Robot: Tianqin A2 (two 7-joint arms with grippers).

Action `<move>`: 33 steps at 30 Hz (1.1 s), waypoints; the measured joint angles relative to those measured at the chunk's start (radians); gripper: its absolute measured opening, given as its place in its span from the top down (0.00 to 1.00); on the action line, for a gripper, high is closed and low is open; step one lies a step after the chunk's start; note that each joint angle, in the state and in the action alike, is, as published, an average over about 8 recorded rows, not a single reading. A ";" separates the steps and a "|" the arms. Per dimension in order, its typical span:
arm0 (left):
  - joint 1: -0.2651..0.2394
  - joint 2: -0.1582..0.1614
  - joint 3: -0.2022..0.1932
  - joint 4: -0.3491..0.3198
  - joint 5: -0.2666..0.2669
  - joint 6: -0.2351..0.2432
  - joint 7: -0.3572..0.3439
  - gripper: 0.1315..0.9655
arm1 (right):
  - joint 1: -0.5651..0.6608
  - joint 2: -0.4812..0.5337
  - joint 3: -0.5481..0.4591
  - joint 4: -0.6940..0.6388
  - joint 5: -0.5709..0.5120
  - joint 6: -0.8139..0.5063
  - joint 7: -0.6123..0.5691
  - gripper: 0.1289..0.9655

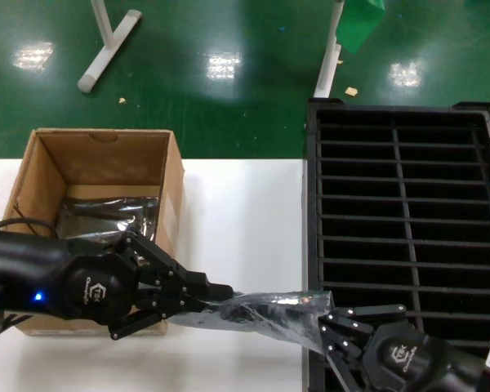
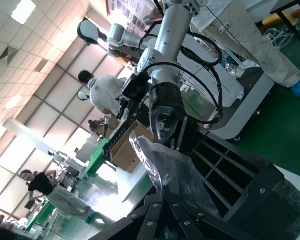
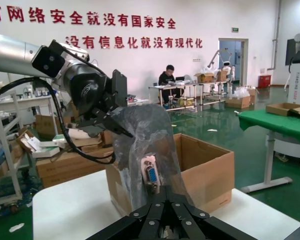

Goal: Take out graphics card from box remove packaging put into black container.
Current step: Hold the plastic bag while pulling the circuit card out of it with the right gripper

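Note:
I pinch the packaging's edge just short of the graphics card's bracket, so my right gripper should open wide and grip the bracket itself [image 3: 150,172].
The crinkled silvery packaging [image 1: 257,312] hangs stretched between my two grippers, over the table beside the black container [image 1: 404,204]. My left gripper [image 1: 222,292] is shut on the end nearer the box [image 1: 98,159]. My right gripper [image 1: 327,318] is shut on the other end, at the container's near corner. In the right wrist view the graphics card [image 3: 151,175] shows inside the packaging [image 3: 140,145] as a silvery bracket with a blue connector, right at my right gripper [image 3: 165,194]. From the left wrist, the packaging [image 2: 177,172] rises from my left gripper [image 2: 162,196].
A smoother dark-grey bag [image 1: 106,216] lies in the bottom of the open box. White table [image 1: 241,220] runs between box and container. The container's slots [image 1: 441,175] are open from above. Beyond the table is green floor with white stand legs [image 1: 106,49].

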 joint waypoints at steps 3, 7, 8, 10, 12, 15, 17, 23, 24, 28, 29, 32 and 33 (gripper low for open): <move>0.000 -0.001 0.001 0.002 0.001 0.000 -0.002 0.99 | 0.004 0.000 0.002 0.000 -0.001 0.001 -0.002 0.98; -0.001 -0.002 0.005 0.004 0.001 0.000 -0.002 0.99 | 0.008 0.005 0.003 0.001 0.000 -0.003 0.001 0.97; -0.002 -0.002 0.007 0.005 0.001 0.000 -0.001 0.99 | 0.008 0.007 0.003 0.001 0.001 -0.005 0.002 0.97; -0.004 -0.002 0.009 0.006 0.000 0.000 0.000 0.99 | 0.008 0.010 0.002 0.003 0.003 -0.010 0.004 0.97; -0.006 -0.002 0.013 0.008 -0.001 0.000 0.001 0.99 | 0.008 0.013 0.001 0.005 0.004 -0.015 0.005 0.95; -0.009 -0.002 0.017 0.010 -0.003 0.000 0.003 0.99 | 0.007 0.014 -0.003 0.006 0.005 -0.021 0.006 0.92; -0.010 -0.001 0.018 0.011 -0.004 0.000 0.002 0.99 | 0.007 0.014 -0.007 0.007 0.005 -0.024 0.005 0.90; -0.001 0.003 0.008 0.001 -0.005 0.000 -0.012 0.99 | 0.011 0.009 -0.020 0.006 0.001 -0.026 0.005 0.87; 0.002 0.002 0.007 -0.002 -0.006 0.000 -0.014 0.99 | 0.012 0.009 -0.022 0.006 0.000 -0.025 0.006 0.85; 0.012 0.000 0.004 -0.009 -0.008 0.000 -0.019 0.99 | 0.018 0.008 -0.029 0.006 -0.005 -0.020 0.014 0.76; 0.014 -0.001 0.004 -0.010 -0.009 0.000 -0.020 0.99 | 0.019 0.008 -0.031 0.007 -0.007 -0.019 0.017 0.74; 0.019 -0.005 0.006 -0.013 -0.012 0.000 -0.019 0.99 | 0.023 0.010 -0.036 0.008 -0.010 -0.015 0.025 0.71; 0.021 -0.006 0.007 -0.013 -0.013 0.000 -0.018 0.99 | 0.024 0.011 -0.038 0.009 -0.011 -0.014 0.028 0.69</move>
